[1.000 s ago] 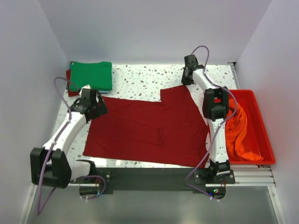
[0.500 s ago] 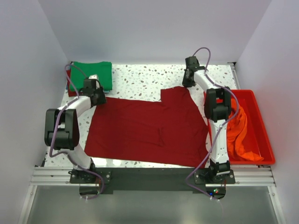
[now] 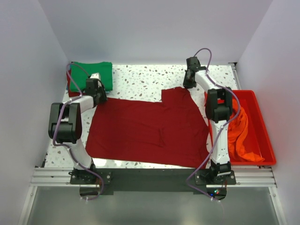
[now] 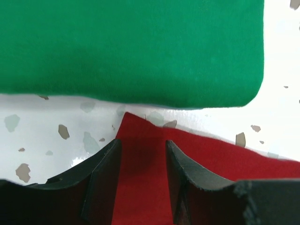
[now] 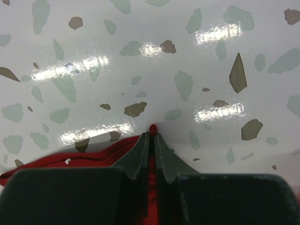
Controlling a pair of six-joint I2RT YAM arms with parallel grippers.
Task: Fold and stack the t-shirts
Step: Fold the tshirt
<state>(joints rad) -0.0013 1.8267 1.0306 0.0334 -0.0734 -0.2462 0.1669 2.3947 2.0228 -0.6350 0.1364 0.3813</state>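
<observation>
The dark red t-shirt's corner lies loose in my left gripper's open fingers, so it should reach lower and pinch the cloth (image 4: pixel 143 147) before both grippers lift.
A dark red t-shirt (image 3: pixel 150 129) lies spread flat across the table. My left gripper (image 3: pixel 100 97) sits at the shirt's far left corner. In the left wrist view that gripper (image 4: pixel 142 146) is open, its jaws standing on either side of the red corner (image 4: pixel 140 129) with a gap still showing. My right gripper (image 3: pixel 187 85) is at the far right sleeve. In the right wrist view it (image 5: pixel 152 136) is shut on a pinch of red cloth (image 5: pixel 93 157). A folded green t-shirt (image 3: pixel 91 76) (image 4: pixel 131 47) lies at the back left. An orange t-shirt (image 3: pixel 240 133) is crumpled in the tub.
A rigid red plastic tub (image 3: pixel 243 96) stands at the right edge beside the right arm. A dark red edge (image 3: pixel 69 87) shows under the green shirt. White walls close in the speckled table (image 3: pixel 145 77) on three sides.
The left arm has reached back, bringing its gripper to the shirt's far left corner, and its jaws have narrowed. The right gripper and the shirt have stayed put.
</observation>
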